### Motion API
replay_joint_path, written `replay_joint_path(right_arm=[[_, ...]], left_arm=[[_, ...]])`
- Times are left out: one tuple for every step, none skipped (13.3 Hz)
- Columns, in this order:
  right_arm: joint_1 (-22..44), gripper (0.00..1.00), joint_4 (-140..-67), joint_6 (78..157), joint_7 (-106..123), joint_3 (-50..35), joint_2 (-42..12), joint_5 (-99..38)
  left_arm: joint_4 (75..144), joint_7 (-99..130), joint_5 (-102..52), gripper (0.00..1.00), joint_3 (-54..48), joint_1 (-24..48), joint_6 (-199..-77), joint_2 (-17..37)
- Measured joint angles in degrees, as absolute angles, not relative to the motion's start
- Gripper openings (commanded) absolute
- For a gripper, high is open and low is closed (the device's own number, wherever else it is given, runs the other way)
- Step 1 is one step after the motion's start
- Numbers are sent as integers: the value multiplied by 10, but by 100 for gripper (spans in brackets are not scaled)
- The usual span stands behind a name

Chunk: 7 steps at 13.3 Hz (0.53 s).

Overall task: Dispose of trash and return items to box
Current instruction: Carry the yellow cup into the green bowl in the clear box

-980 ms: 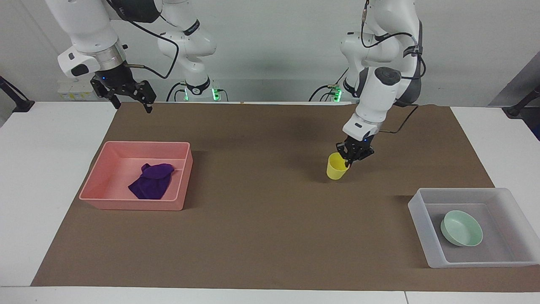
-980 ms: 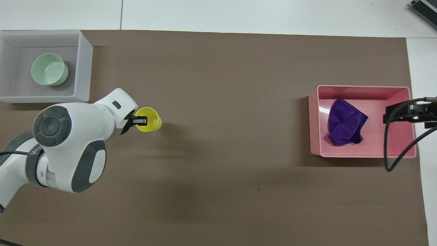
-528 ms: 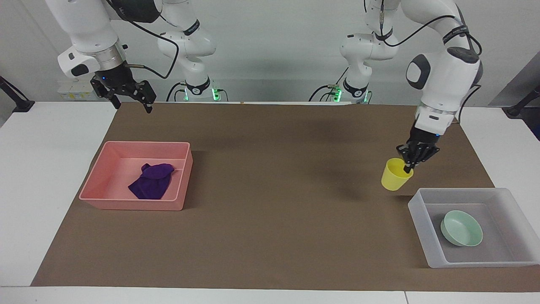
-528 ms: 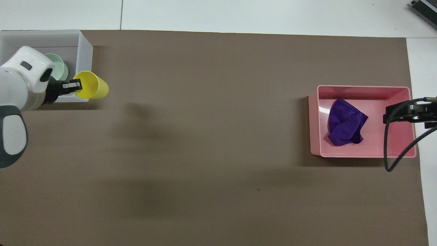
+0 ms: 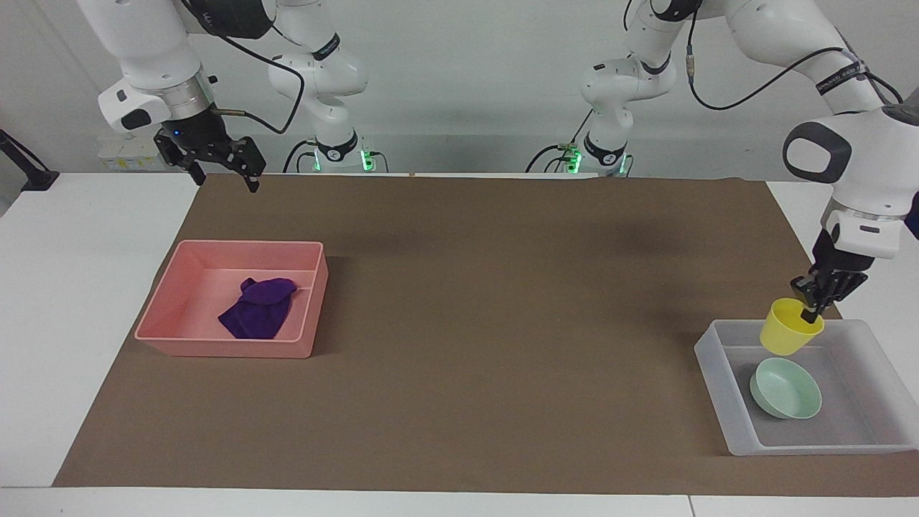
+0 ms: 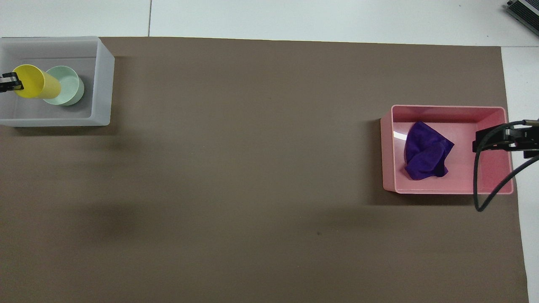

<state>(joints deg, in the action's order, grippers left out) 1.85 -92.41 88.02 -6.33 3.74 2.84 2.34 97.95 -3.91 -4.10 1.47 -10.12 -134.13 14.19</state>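
Note:
My left gripper is going to let go of the yellow cup in the translucent box (image 6: 54,98), against the edge of the mint-green bowl.
My left gripper (image 5: 811,313) is shut on the rim of the yellow cup (image 5: 790,329) and holds it in the air over the translucent box (image 5: 712,373), above the end nearer the robots. In the overhead view the cup (image 6: 37,82) hangs tilted over the box (image 6: 102,84), beside the mint-green bowl (image 6: 67,85); only the left gripper's tip (image 6: 7,82) shows at the edge. The bowl (image 5: 785,388) lies in the box. The purple fabric (image 5: 257,309) lies in the pink tray (image 5: 230,350). My right gripper (image 5: 219,164) waits open, raised over the mat's edge by the tray.
A brown mat (image 5: 459,323) covers most of the white table. The pink tray (image 6: 446,108) with the purple fabric (image 6: 426,152) sits toward the right arm's end, the right gripper (image 6: 503,139) and its cable over it. The box sits at the left arm's end.
My left gripper carried the yellow cup from the middle of the mat toward the left arm's end, and it now hangs over the box. The right arm has not moved.

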Motion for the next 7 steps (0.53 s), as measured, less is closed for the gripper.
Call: replay_joint_path(right_arm=[[18, 100, -924, 880, -63, 37, 28, 23], [18, 100, -924, 880, -63, 37, 28, 23], [18, 100, -924, 880, -63, 37, 28, 23], [18, 100, -924, 880, -63, 37, 28, 23], [18, 100, -924, 880, -63, 37, 28, 23], [18, 100, -924, 880, -63, 37, 28, 23], [18, 100, -924, 880, -63, 37, 28, 23]], left_arm=[[964, -53, -49, 0, 14, -110, -1341, 157], [948, -65, -59, 0, 14, -118, -1341, 175], [933, -70, -64, 0, 14, -123, -1341, 192], [923, -72, -66, 0, 14, -127, -1341, 207], [916, -74, -70, 0, 13, -130, -1341, 221], [914, -81, -81, 0, 13, -132, -1341, 231], [913, -89, -94, 0, 13, -133, -1341, 240]])
